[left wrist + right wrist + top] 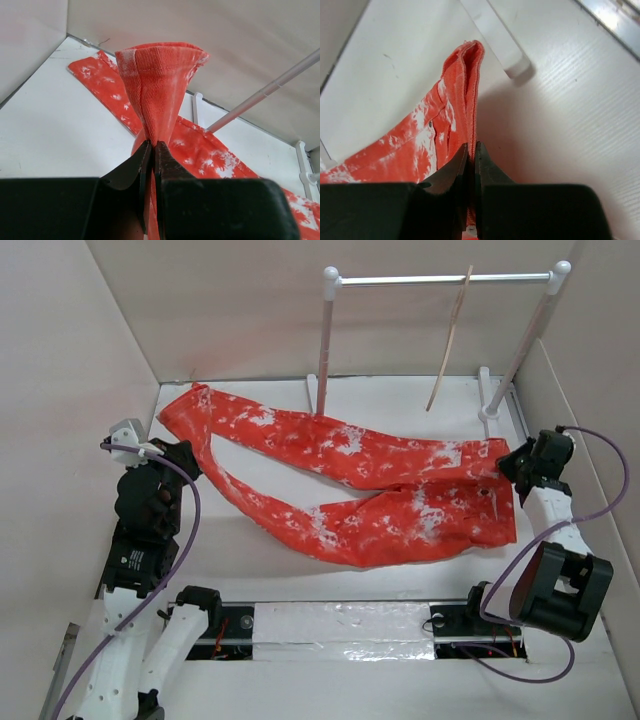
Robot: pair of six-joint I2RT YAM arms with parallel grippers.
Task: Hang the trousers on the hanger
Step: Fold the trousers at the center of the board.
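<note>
The waist edge is held near its middle by my right gripper, so it should take the waist's near corner (511, 538) before it folds the near leg over the far leg.
The orange-red trousers (380, 485) with white splotches lie spread across the table, legs pointing left, waist at the right. My left gripper (185, 462) is shut on the hem end of the near leg, whose cuff (157, 85) stands up between the jaws. My right gripper (510, 465) is shut on the waist edge (467, 95) at the right. The thin beige hanger (450, 340) hangs edge-on from the metal crossbar at the back, well apart from both grippers.
A white tube rack (325, 340) with a metal crossbar (445, 280) stands at the back; its feet (490, 395) rest on the table just behind the trousers. Beige walls close in left, back and right. An upright of the rack also shows in the left wrist view (265, 92).
</note>
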